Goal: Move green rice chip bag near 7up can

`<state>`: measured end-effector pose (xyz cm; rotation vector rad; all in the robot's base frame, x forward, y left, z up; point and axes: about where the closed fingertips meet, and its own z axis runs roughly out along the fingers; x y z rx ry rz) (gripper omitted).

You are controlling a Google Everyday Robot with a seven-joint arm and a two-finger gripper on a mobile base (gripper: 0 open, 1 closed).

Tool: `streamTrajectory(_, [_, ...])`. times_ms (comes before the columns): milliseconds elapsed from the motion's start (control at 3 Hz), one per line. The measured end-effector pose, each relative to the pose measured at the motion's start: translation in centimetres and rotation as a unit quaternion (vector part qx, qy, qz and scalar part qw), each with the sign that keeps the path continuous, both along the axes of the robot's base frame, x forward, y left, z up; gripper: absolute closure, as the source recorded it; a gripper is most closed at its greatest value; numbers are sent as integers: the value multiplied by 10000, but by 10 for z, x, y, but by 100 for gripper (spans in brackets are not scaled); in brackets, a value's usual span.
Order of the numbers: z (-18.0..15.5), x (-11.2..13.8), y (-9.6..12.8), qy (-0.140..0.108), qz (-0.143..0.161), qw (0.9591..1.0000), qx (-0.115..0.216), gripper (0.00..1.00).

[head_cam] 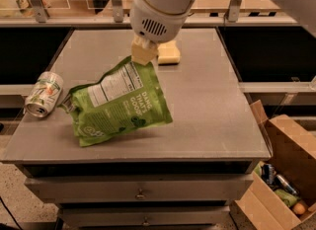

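Observation:
Next, my gripper releases the green rice chip bag on the grey table (82,113), close in front of the 7up can.
The green rice chip bag (118,103) hangs tilted over the grey table (207,110), its white nutrition label facing up. Its lower left corner is close to the table and to the can. My gripper (143,52) is shut on the bag's top edge, under the big white wrist. The 7up can (44,94) lies on its side at the table's left edge, shiny end toward the front. A small gap shows between bag and can.
A pale-yellow sponge block (168,52) lies on the table just right of the gripper. An open cardboard box (281,174) with cans and litter stands on the floor at lower right. Shelf rails run behind the table.

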<state>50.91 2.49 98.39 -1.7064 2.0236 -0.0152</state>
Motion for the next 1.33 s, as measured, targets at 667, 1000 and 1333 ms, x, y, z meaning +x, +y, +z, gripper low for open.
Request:
streamTrajectory(667, [0,6,27,2,204,9995,240,100])
streamTrajectory(1000, [-7,12,42,87,341,9988,351,100])
streamTrajectory(1333, [-15,15,56,183,473,9977,454,100])
